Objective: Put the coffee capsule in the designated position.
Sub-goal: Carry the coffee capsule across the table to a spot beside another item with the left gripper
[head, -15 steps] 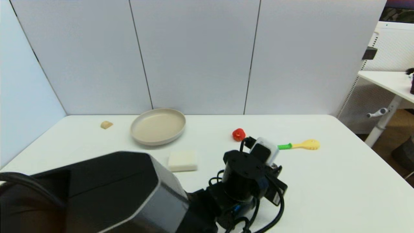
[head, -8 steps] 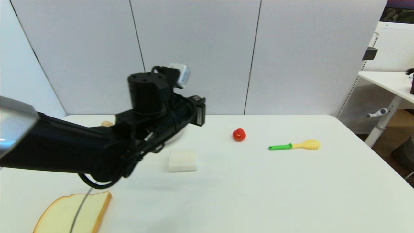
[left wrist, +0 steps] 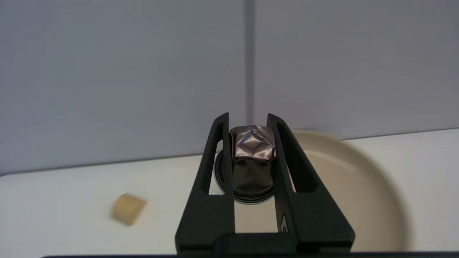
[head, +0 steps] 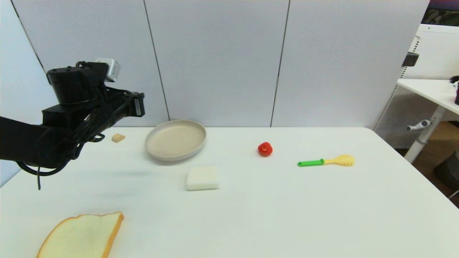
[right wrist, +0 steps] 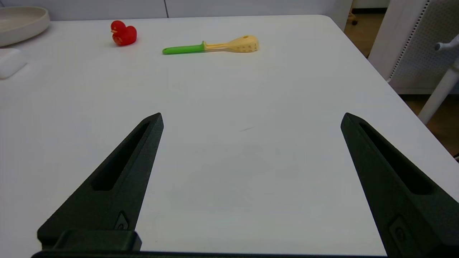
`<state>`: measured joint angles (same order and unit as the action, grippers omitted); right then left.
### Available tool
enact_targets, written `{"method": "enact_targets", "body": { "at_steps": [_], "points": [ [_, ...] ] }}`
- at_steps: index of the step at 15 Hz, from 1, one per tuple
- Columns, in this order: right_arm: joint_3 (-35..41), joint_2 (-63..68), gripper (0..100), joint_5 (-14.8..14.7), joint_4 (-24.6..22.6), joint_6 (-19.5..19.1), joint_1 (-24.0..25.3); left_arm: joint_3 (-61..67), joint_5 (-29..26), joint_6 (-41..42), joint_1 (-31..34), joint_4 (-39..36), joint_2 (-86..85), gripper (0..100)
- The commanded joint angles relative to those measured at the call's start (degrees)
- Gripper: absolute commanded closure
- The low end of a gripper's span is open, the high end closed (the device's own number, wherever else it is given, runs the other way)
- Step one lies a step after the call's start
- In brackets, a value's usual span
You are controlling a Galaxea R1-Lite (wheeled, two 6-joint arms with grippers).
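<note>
Next, I release the coffee capsule, now raised near the back wall, from my left gripper on the white tabletop point(head: 136, 139) point(left wrist: 189, 204) between the tan chunk and the beige plate.
The coffee capsule point(left wrist: 252, 157), small, dark and metallic with a crumpled foil end and a round rim, is clamped between the two black fingers of my left gripper point(left wrist: 247, 120) in the left wrist view. In the head view the left arm point(head: 79, 107) is raised above the table's far left, near the back wall, and its wrist hides the capsule. Beyond the fingers lie the beige plate point(left wrist: 358, 186) and a tan chunk point(left wrist: 127, 209). No mark of the designated position shows on the white tabletop. My right gripper point(right wrist: 251, 118) hangs open, low over bare table, holding nothing.
On the table are a beige plate point(head: 175, 139), a tan chunk point(head: 118, 138), a white block point(head: 202, 178), a red rubber duck point(head: 265, 149), a green-handled yellow spoon point(head: 326, 161) and a bread slice point(head: 80, 236) at the front left. Wall panels stand behind.
My left arm has swung from low over the table's middle, up and across to the far left. The bread slice it covered now shows.
</note>
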<state>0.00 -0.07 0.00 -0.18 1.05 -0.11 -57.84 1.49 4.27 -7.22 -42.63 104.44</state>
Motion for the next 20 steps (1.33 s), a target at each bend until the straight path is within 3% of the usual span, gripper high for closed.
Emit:
{"method": "enact_targets", "body": {
  "at_steps": [1,16,17,20],
  "points": [
    [0.0,0.07,0,0.0,0.01,0.01,0.02,-2.1,-1.75,1.01,7.04,-0.52,9.03,100],
    [0.0,0.07,0,0.0,0.01,0.01,0.02,-12.03,-3.68,0.83,8.62,0.0,24.06,100],
    [0.0,0.07,0,0.0,0.01,0.01,0.02,-12.03,-3.68,0.83,8.97,0.0,24.06,0],
    [0.0,0.07,0,0.0,0.01,0.01,0.02,-12.38,-3.86,0.83,9.24,0.09,24.06,0]
  ]
}}
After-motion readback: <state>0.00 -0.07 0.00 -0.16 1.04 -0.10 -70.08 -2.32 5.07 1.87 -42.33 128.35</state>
